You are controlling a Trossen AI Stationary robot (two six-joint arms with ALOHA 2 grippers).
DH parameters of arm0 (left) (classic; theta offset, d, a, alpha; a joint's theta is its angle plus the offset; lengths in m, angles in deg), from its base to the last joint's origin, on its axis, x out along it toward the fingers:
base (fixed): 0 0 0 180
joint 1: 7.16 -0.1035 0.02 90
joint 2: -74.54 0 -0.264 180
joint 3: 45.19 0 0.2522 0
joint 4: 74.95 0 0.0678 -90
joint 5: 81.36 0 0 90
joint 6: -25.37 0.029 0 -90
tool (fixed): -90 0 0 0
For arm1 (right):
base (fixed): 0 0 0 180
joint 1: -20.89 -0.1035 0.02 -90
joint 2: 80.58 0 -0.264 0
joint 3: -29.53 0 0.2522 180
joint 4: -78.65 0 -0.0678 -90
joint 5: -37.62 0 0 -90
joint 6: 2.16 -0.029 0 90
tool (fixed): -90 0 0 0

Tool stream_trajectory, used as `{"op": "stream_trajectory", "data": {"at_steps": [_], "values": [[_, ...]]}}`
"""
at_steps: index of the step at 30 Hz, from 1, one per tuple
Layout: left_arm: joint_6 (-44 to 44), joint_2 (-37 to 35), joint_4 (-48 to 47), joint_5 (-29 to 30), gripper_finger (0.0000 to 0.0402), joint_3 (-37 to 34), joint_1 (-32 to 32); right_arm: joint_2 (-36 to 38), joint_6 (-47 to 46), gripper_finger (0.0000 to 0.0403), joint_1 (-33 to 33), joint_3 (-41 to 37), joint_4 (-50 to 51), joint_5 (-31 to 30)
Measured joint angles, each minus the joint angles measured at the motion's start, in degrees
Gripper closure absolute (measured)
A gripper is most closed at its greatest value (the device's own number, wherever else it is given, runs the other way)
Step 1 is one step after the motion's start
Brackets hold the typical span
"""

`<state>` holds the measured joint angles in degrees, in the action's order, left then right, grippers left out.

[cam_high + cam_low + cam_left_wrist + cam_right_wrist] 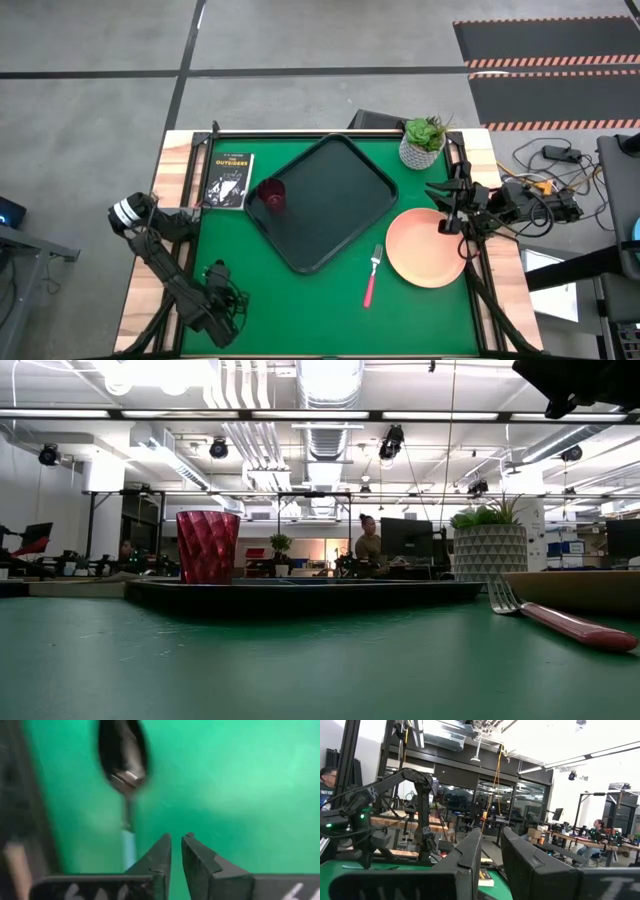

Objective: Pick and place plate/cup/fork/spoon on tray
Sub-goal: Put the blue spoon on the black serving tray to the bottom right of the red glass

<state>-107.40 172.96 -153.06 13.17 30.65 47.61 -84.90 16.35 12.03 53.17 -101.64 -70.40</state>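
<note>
Next, I open my left gripper's shut fingers, as the spoon's light blue handle lies beside them, then move over and grip where the spoon's neck meets the handle [128, 828].
The black tray [335, 205] lies in the middle of the green table, with the maroon cup [272, 194] upright on its left end; the cup also shows in the low view [208, 546]. The peach plate [425, 250] lies flat to the right of the tray. The pink-handled fork [371, 276] lies on the cloth between them. The spoon [125, 765], with its light blue handle [129, 847], lies on the cloth just ahead of my left gripper [176, 840], which is shut and empty, low at the near left. My right gripper [491, 832] is shut and empty, above the plate's far edge [445, 208].
A small black book [230, 180] lies left of the tray. A white pot with a green plant [423, 143] stands at the far right, close behind my right arm. Bare green cloth lies along the near edge. People sit at desks in the room beyond.
</note>
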Motion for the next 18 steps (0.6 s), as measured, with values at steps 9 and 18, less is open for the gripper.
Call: {"op": "stream_trajectory", "data": {"at_steps": [9,18], "values": [[0.1,-0.9,-3.9,-2.7,0.0293,-2.0,0.5,0.0,-0.1,0.0339,0.0,0.0,0.0,0.0],[0.0,-0.9,-0.4,-4.8,0.0278,-4.6,1.6,0.0,0.0,0.0339,0.0,0.0,0.0,0.0]]}}
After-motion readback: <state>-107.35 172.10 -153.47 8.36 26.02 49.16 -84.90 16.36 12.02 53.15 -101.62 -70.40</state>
